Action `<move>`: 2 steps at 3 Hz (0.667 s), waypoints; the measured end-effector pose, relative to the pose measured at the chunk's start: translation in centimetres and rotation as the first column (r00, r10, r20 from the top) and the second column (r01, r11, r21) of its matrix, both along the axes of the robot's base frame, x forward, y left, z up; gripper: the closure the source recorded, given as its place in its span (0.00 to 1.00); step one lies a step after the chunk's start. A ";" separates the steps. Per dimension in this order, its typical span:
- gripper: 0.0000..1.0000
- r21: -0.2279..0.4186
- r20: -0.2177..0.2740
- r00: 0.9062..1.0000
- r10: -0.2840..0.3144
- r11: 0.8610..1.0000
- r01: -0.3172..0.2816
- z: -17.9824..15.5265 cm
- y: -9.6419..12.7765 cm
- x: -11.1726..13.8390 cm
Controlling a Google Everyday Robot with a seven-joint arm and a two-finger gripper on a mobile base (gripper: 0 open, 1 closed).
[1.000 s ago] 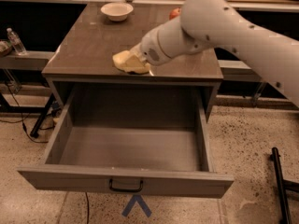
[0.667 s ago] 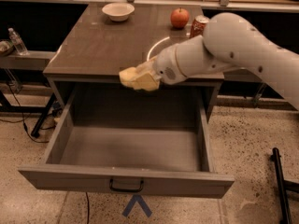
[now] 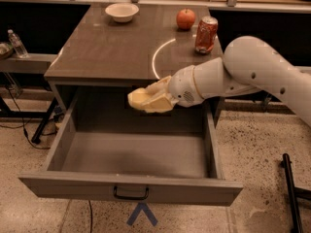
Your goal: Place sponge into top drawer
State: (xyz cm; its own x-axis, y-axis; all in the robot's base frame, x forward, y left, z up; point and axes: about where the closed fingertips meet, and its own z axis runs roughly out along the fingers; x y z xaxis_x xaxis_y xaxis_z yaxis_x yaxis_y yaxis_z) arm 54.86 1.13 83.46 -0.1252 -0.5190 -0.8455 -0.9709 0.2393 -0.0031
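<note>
The sponge, now held high above the drawer, will be put down by my gripper near the middle of the open top drawer's bare grey bottom (image 3: 152, 141).
The top drawer (image 3: 131, 188) is pulled wide open below the brown tabletop, its grey inside bare, with a dark curved handle (image 3: 131, 194) on the front panel. My gripper (image 3: 148, 101) hangs high over the middle of the open drawer, out in front of the table's front edge. It is shut on the pale yellow sponge (image 3: 137, 98), which sticks out to the left between the pale fingers. The white arm reaches in from the right.
On the tabletop (image 3: 112, 47) stand a white bowl (image 3: 122, 11) at the back, a red apple (image 3: 185, 19) and a red soda can (image 3: 206, 34) at the back right. A water bottle (image 3: 17, 43) stands on a shelf at left. A dark pole (image 3: 291, 193) lies at right.
My gripper has carried the sponge off the tabletop, forward and down, to a spot over the open drawer. The apple and can have come into full view behind the arm.
</note>
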 end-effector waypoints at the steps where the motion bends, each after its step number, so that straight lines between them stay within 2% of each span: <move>1: 1.00 -0.014 -0.022 0.990 0.138 0.990 -0.138 -6.2 0.3 -0.3; 2: 1.00 -0.018 -0.046 0.972 0.229 0.973 -0.230 -11.3 -0.2 -0.6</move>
State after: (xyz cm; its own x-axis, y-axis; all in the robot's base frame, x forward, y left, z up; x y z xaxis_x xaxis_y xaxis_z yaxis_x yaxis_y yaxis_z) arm 54.30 0.95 72.16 -0.0371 -0.5571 -0.8296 -0.9992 0.0105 0.0377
